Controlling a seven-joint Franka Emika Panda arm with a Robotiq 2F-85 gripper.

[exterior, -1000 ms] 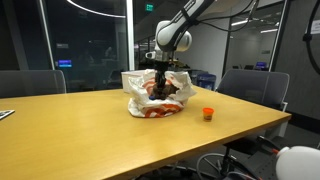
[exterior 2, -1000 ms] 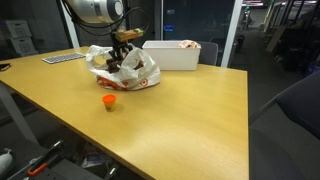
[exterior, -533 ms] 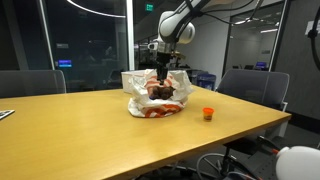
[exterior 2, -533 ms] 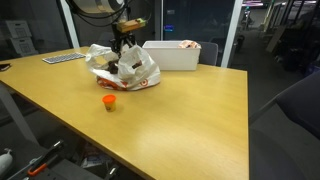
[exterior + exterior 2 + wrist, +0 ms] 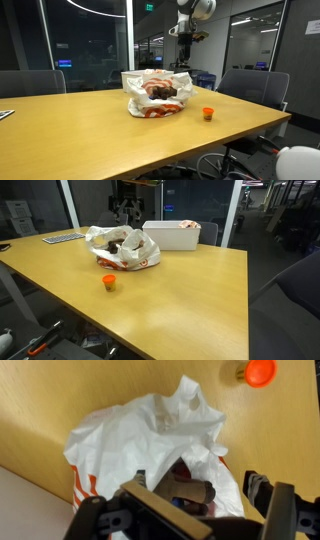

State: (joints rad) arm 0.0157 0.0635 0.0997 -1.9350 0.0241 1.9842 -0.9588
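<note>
I will close my gripper on the top of the small orange cup (image 5: 208,110) (image 5: 260,372), which is standing on the table away from the white plastic bag.
A white plastic bag with red print (image 5: 155,95) (image 5: 125,248) lies crumpled on the wooden table (image 5: 90,130), its mouth open. A brown item (image 5: 185,488) rests inside it. My gripper (image 5: 183,38) (image 5: 124,200) hangs well above the bag, open and empty. In the wrist view the gripper (image 5: 198,481) looks straight down into the bag's mouth, its dark fingers (image 5: 258,486) spread wide on either side. A small orange cup (image 5: 208,113) (image 5: 109,280) (image 5: 260,372) stands on the table apart from the bag.
A white bin (image 5: 172,235) with something inside stands behind the bag. A keyboard (image 5: 62,238) lies at the table's far corner. Office chairs (image 5: 250,88) ring the table, with glass walls behind.
The gripper has opened from nearly shut and risen out of the bag's mouth to well above it. The brown item stays in the bag.
</note>
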